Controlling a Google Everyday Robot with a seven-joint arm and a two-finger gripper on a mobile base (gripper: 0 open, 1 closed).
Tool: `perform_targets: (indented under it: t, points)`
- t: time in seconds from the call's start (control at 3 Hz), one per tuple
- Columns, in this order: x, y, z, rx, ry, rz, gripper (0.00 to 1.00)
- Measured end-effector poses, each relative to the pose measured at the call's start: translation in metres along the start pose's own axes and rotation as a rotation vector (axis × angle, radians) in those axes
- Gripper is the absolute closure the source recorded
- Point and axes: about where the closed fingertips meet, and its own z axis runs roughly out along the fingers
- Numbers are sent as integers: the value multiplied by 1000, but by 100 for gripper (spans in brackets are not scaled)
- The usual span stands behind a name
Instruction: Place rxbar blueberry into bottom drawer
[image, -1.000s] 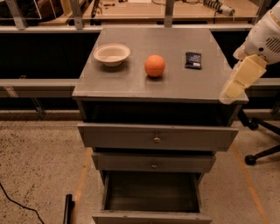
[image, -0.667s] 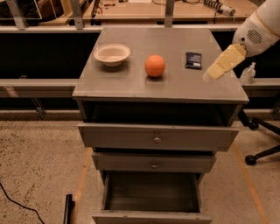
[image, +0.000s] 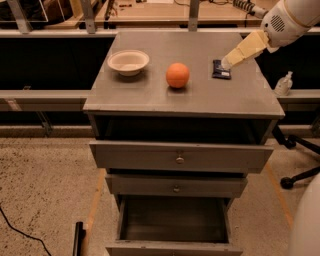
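My gripper should close on the rxbar blueberry's far side (image: 226, 69) from the orange ball, on top of the grey cabinet.
The rxbar blueberry (image: 220, 70) is a small dark wrapper lying flat on the right side of the grey cabinet top (image: 150, 95). My gripper (image: 227, 62) reaches in from the upper right, its cream tip still well above the cabinet top. The bottom drawer (image: 173, 248) is pulled open below, showing a deep grey box with nothing visible inside.
An orange ball (image: 177, 75) sits mid-top, left of the bar, and a white bowl (image: 128, 61) at the far left. The top drawer (image: 180, 156) with its knob is pulled partly out, the middle drawer (image: 176, 186) slightly. A small bottle (image: 283, 84) stands to the right of the cabinet.
My gripper has moved to the left, from beside the cabinet's right edge to over the top, ending above the rxbar blueberry.
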Motion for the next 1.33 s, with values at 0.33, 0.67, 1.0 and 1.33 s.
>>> perform_targets:
  t: [0.33,0.67,1.0,1.33]
  points:
    - [-8,-4,18,4,-14,61,0]
    - [-27,-20,18,81,-63,232,0]
    - [-35,-29,12,172,-86,396,0]
    - [-38,-33,15,272,-87,524,0]
